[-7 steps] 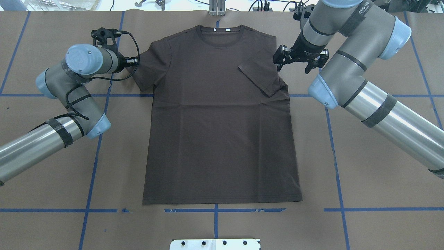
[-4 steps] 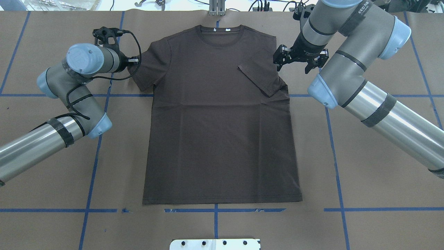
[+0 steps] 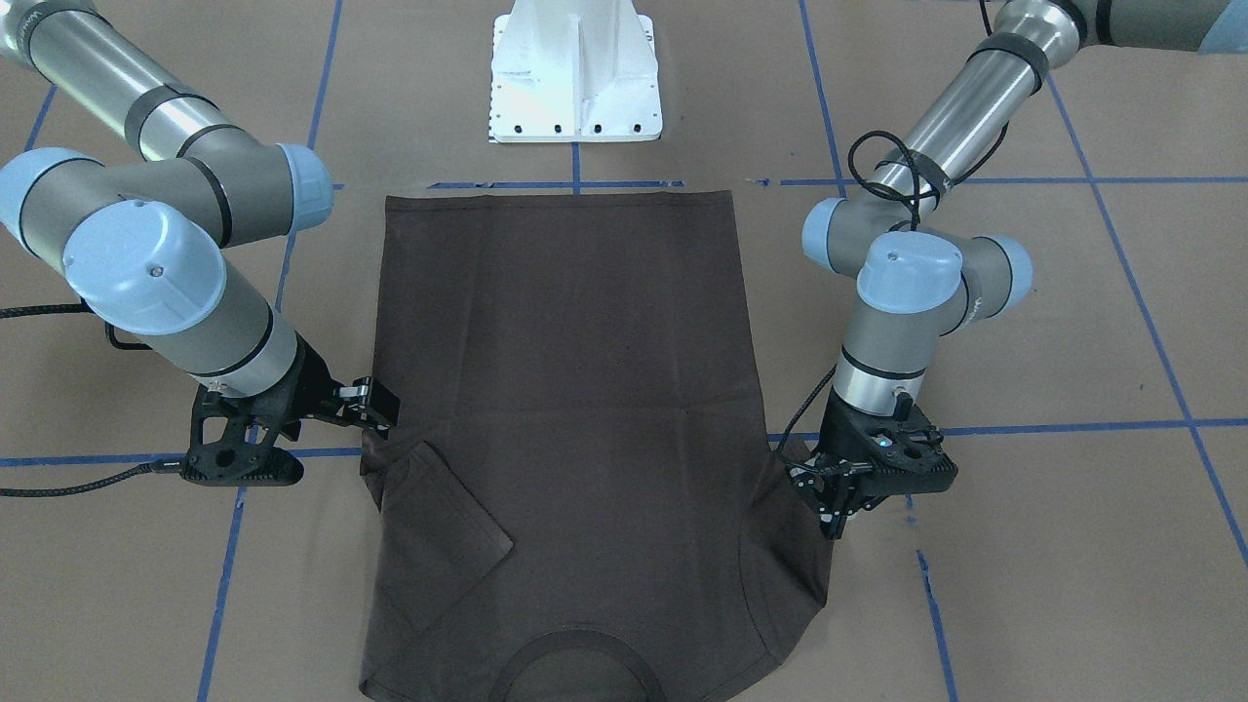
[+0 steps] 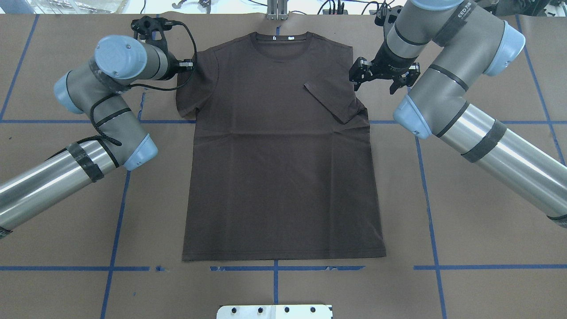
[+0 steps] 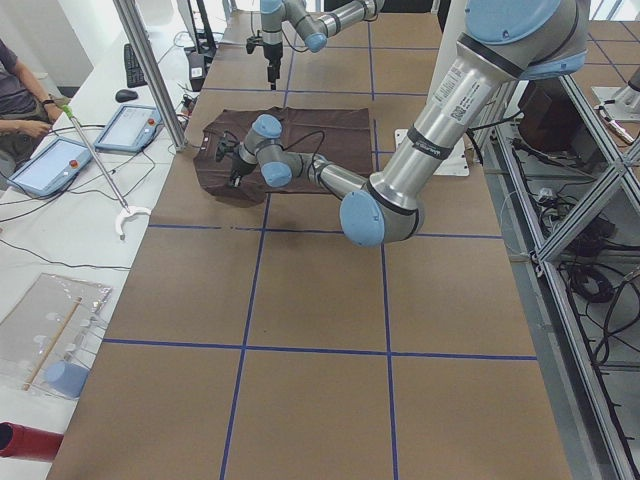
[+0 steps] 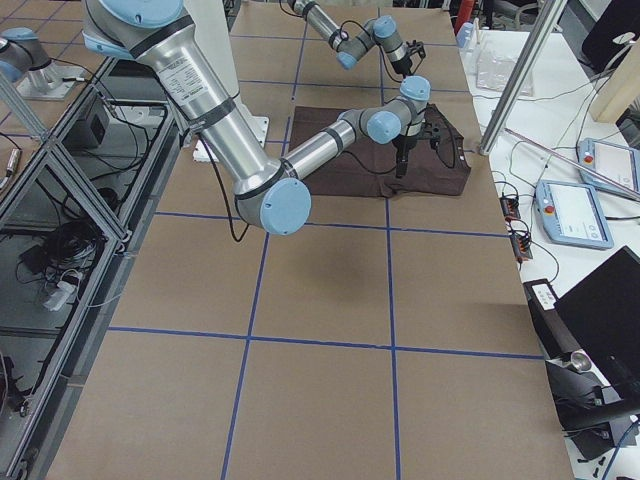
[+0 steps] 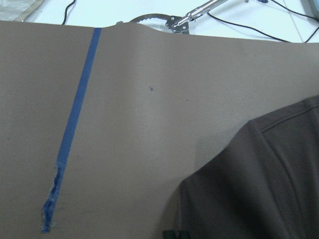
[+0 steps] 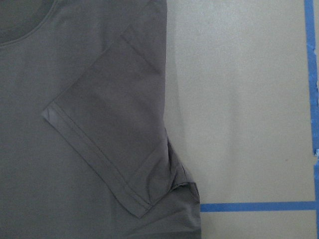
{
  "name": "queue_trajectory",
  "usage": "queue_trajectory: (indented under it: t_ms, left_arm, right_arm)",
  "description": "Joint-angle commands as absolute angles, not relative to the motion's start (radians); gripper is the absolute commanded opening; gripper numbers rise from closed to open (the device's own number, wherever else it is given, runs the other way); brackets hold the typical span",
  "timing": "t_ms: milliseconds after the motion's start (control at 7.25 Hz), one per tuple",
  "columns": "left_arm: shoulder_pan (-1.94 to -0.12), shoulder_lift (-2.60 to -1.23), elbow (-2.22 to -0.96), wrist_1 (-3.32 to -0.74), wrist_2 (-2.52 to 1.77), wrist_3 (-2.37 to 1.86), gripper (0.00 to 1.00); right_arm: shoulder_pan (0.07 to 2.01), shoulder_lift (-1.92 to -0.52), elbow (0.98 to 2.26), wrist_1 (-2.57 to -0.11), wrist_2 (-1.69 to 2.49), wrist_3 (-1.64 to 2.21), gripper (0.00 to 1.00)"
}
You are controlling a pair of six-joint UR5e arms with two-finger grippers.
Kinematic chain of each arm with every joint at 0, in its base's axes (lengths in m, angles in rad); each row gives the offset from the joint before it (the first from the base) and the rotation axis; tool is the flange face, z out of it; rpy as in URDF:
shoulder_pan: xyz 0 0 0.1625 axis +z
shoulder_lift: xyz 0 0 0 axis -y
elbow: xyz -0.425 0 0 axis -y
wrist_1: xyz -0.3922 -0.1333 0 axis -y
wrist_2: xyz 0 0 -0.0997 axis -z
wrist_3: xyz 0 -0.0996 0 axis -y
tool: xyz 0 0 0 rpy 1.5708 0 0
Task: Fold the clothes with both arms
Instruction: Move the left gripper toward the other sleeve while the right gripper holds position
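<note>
Next, my left gripper lets go of the sleeve's edge on the T-shirt's chest (image 3: 632, 554) just below the collar, facing the folded sleeve.
The dark brown T-shirt (image 4: 283, 168) lies flat on the brown table, collar on the far side and hem toward the robot. Its sleeve (image 4: 330, 99) on the right arm's side is folded in over the chest, as the right wrist view (image 8: 99, 144) shows. My right gripper (image 4: 374, 82) hovers open just outside that shoulder, holding nothing (image 3: 375, 402). At the edge of the other sleeve, my left gripper (image 4: 189, 66) is shut on the cloth (image 3: 827, 492). The left wrist view shows that sleeve (image 7: 269, 189) and bare table.
The white pedestal base (image 3: 575, 78) stands at the table's near edge, beyond the hem. Blue tape lines (image 4: 115, 221) grid the brown table cover. In the exterior left view a person (image 5: 20, 95) sits by tablets (image 5: 50, 165) off the table's far side, near a metal post (image 5: 150, 70).
My left gripper has moved to the right and toward the far edge, drawing the sleeve edge with it. The right arm and the folded sleeve have stayed still.
</note>
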State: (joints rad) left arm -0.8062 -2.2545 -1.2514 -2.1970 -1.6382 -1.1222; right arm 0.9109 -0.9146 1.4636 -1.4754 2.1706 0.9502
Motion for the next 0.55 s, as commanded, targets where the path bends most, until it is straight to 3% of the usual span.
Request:
queue_trajectory:
  t_ms: [0, 276, 414]
  left_arm:
    - [-0.735, -2.404, -1.205, -2.088, -1.641, -1.278, 0.0]
    - [-0.712, -2.552, -0.989, -2.101, -1.635, -1.35, 0.0]
    - [-0.712, -2.554, -0.965, -2.12, -1.634, -1.345, 0.0]
  right_arm:
    - [0.908, -0.917, 1.468, -1.474, 2.169, 0.982, 1.0]
    - [0.905, -0.917, 1.471, -1.468, 2.169, 1.005, 1.0]
    - [0.893, -0.914, 1.471, -1.468, 2.169, 1.024, 1.0]
